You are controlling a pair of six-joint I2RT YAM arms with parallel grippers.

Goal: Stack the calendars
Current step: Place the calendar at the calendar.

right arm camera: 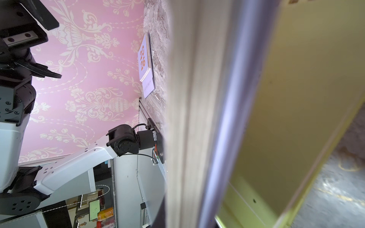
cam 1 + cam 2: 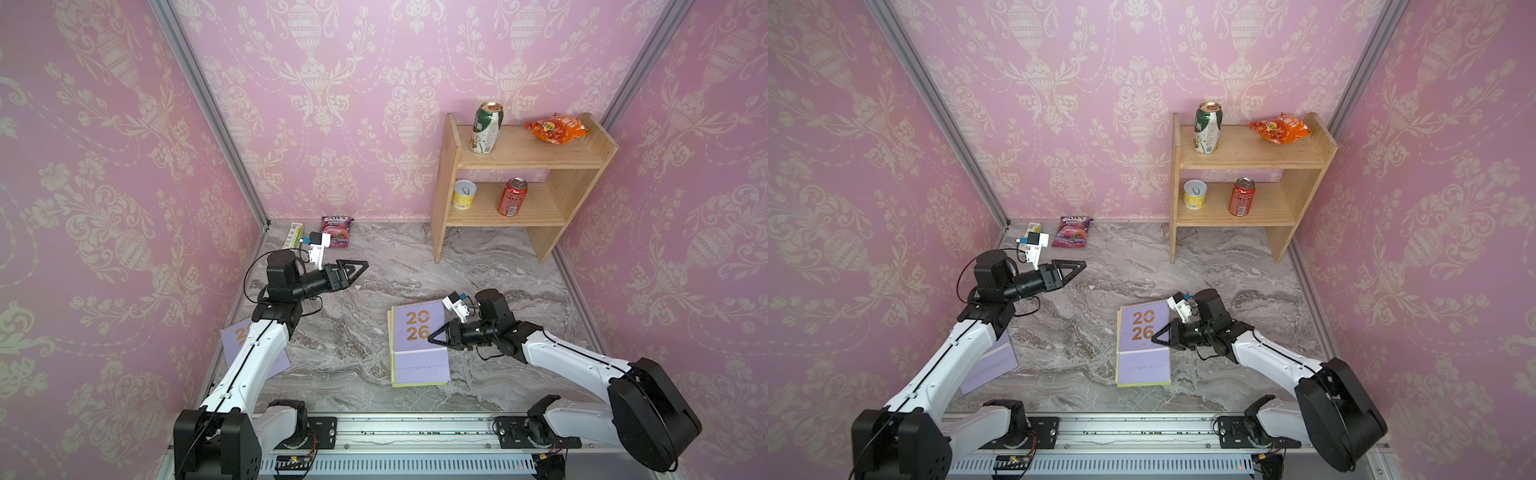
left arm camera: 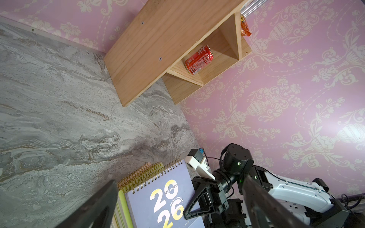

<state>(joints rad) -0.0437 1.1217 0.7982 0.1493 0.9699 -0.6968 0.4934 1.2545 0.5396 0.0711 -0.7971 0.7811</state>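
The lilac calendar will go down flat from my right gripper on top of the yellow-green calendar [image 2: 421, 345] in the middle of the table.
A stack of calendars [image 2: 419, 357] lies mid-table in both top views, a lilac one with gold "2026" [image 2: 1144, 324] on top and a yellow-green one [image 3: 123, 199] under it. My right gripper [image 2: 431, 337] reaches in from the right and is shut on the lilac calendar's right edge. In the right wrist view its page edges [image 1: 187, 118] and the yellow-green cover [image 1: 296, 98] fill about the right half of the frame. Another lilac calendar [image 2: 232, 338] lies at the left, partly hidden under my left arm. My left gripper [image 2: 365, 264] hovers open and empty, left of and behind the stack.
A wooden shelf [image 2: 519, 166] stands at the back right with a green can [image 2: 486, 129], an orange snack bag [image 2: 555, 126], a yellow tin [image 2: 463, 194] and a red can [image 2: 513, 197]. A purple pouch [image 2: 336, 230] and a small box [image 2: 293, 235] lie at the back left.
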